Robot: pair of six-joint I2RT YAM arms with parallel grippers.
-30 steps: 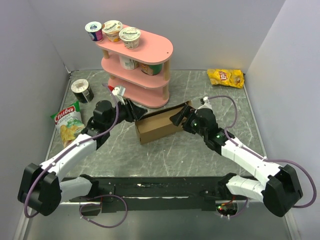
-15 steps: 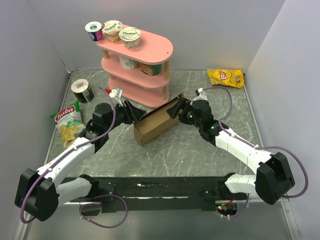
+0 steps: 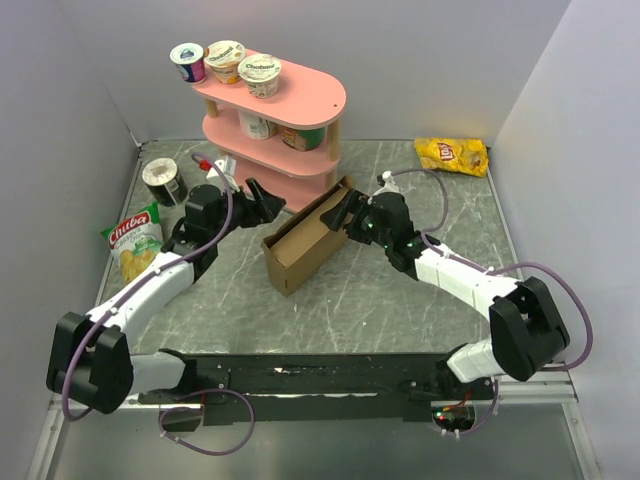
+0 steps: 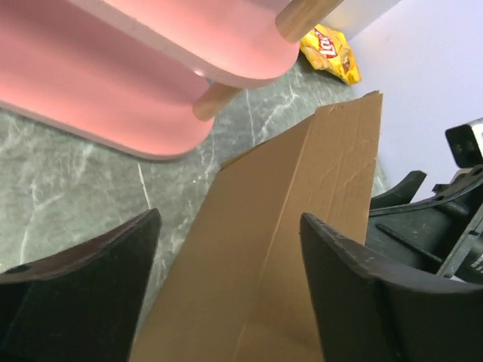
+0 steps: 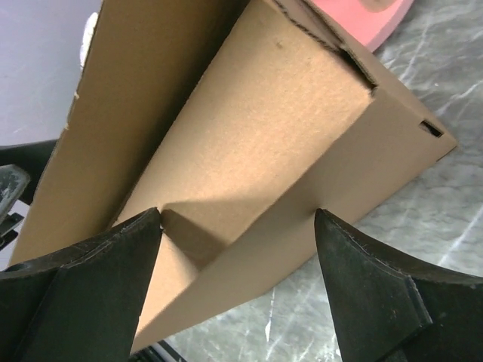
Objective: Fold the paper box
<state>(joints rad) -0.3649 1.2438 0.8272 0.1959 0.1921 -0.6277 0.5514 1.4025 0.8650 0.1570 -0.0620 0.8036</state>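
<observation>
The paper box sits at a slant with its far end near the pink shelf. My left gripper will pinch the paper box's near end (image 3: 276, 268) and swing the box straight.
The paper box (image 3: 300, 245) is brown cardboard, half formed, lying at a slant in the middle of the table with one long flap standing up. My left gripper (image 3: 265, 200) is at the box's far left side, open, its fingers wide apart. In the left wrist view the box's flap (image 4: 287, 226) lies past the left gripper (image 4: 230, 219), untouched. My right gripper (image 3: 343, 212) is at the box's upper right end, open. In the right wrist view the right gripper (image 5: 238, 215) straddles a long edge of the box (image 5: 302, 98), one finger at the top face and one at the side.
A pink three-tier shelf (image 3: 275, 130) with yogurt cups (image 3: 225, 60) stands just behind the box, close to the raised flap. A dark can (image 3: 163, 182) and a green chips bag (image 3: 135, 245) lie at the left. A yellow chips bag (image 3: 452, 155) lies at the back right.
The left gripper has opened, let go of the box and drawn back toward the shelf. The right gripper has pushed the box's right end up and left, so the box has turned steeper.
</observation>
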